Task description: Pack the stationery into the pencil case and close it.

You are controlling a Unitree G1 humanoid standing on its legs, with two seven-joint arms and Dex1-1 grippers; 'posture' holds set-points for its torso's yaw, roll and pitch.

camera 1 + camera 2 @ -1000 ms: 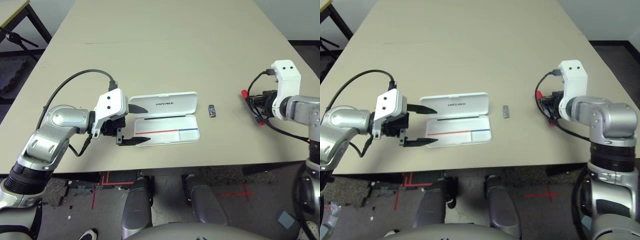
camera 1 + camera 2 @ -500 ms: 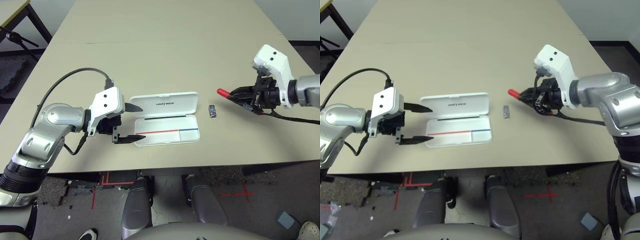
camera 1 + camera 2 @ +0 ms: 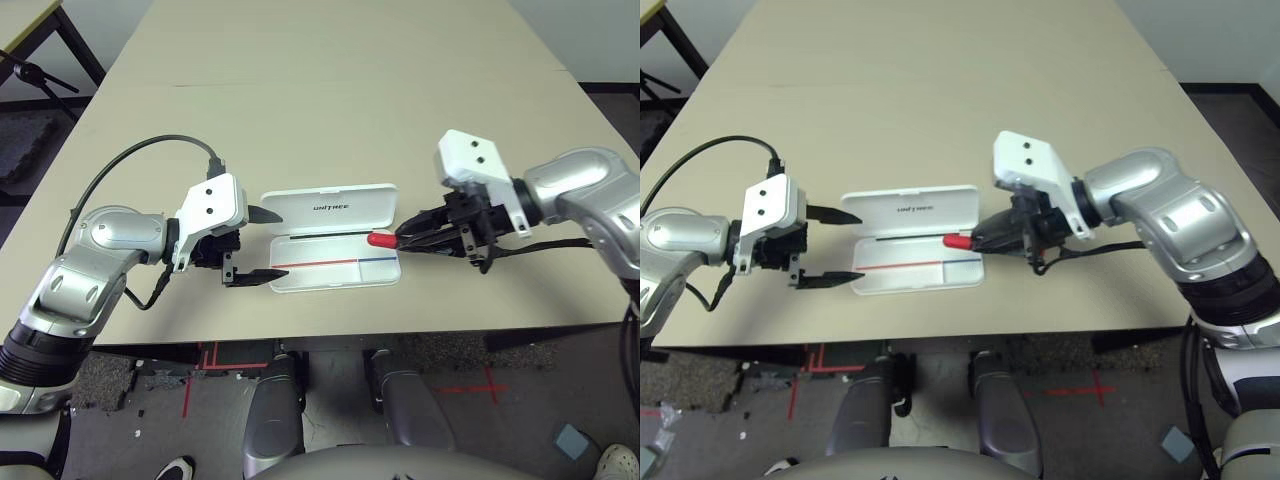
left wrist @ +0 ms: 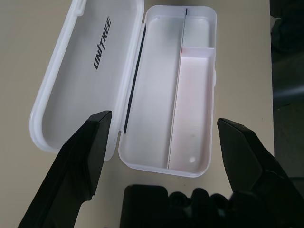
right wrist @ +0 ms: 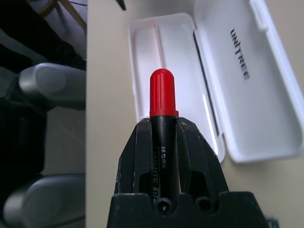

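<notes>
Next, my right gripper releases the red marker in the tray (image 3: 337, 248) (image 5: 188, 86) between the red-and-blue line and the lid. The marker's cap now pokes over the tray's end.
The white pencil case (image 3: 322, 273) lies open on the table, lid (image 4: 80, 80) flat behind the tray with "UNITREE" lettering showing. The tray (image 4: 156, 95) holds nothing, and a red-and-blue line runs along it. My left gripper (image 3: 284, 244) stands open at the case's left end, one finger by the lid and one by the tray. My right gripper (image 3: 408, 238) is shut on the red marker (image 5: 164, 92). The marker's red cap (image 3: 958, 241) pokes over the tray's right end. The lime-green highlighter is out of view. The tiny dark piece is hidden behind my right gripper.
The beige table (image 3: 330, 100) stretches wide behind the case. Its front edge (image 3: 330, 338) runs just below the case. A black cable (image 3: 130, 170) loops from my left arm. Another table's corner (image 3: 25, 20) stands at the far left.
My right gripper has carried the red marker left from the table's right side to the case's right end, covering the dark piece. My left gripper pulled back slightly left and stays open.
</notes>
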